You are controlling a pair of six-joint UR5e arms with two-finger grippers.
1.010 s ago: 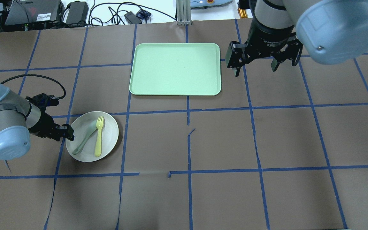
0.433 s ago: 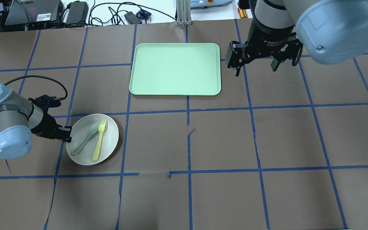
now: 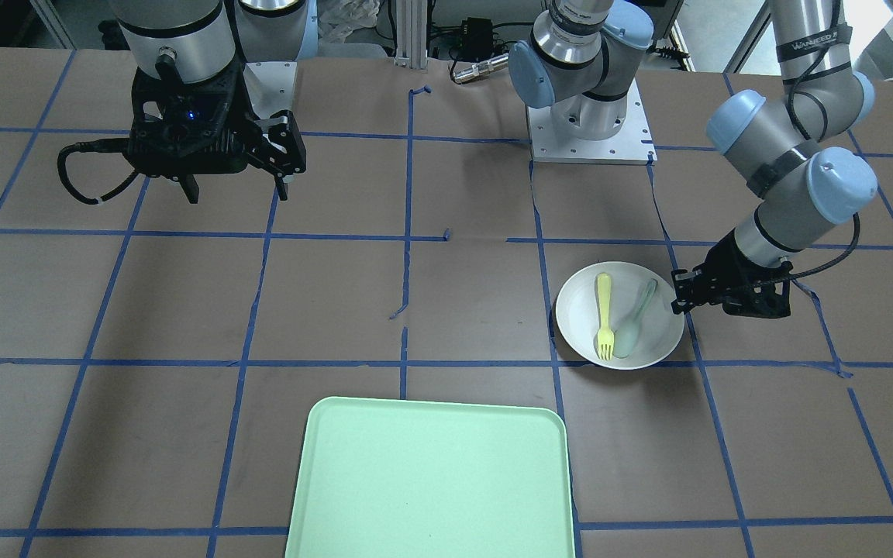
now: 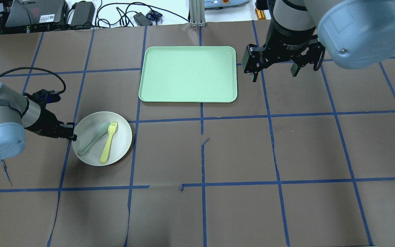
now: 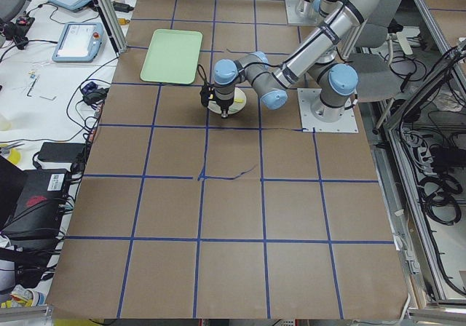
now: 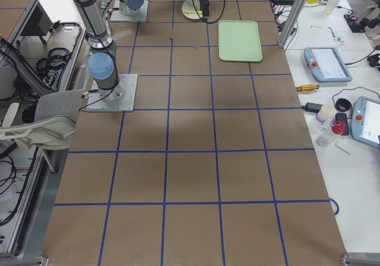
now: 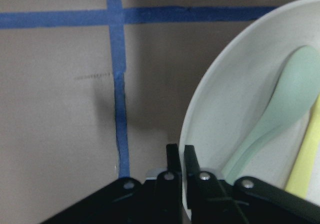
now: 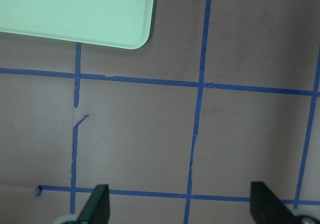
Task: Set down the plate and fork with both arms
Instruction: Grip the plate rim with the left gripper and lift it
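Next, my left gripper sets the off-white plate free in the middle of the mint-green tray (image 3: 433,492).
The off-white plate (image 4: 123,140) is at the table's left, held off the paper with a shadow under it. The pale-yellow fork (image 4: 108,142) lies in it beside a grey-green spoon (image 4: 93,139). My left gripper (image 4: 71,132) is shut on the plate's left rim; the left wrist view shows the fingers (image 7: 190,159) clamped on the rim (image 7: 200,114). The front view shows the plate (image 3: 574,314), the fork (image 3: 605,314) and the left gripper (image 3: 679,298). My right gripper (image 4: 273,73) is open and empty, hovering right of the tray; it also shows in the front view (image 3: 236,182).
The mint-green tray (image 4: 188,74) lies at the back middle, also in the front view (image 3: 431,480) and the right wrist view (image 8: 75,14). Cables and power bricks (image 4: 81,13) lie beyond the far edge. Blue tape lines cross the brown paper.
My left gripper has moved away from the robot and slightly right with the plate, fork and spoon in it. The right arm has barely moved.
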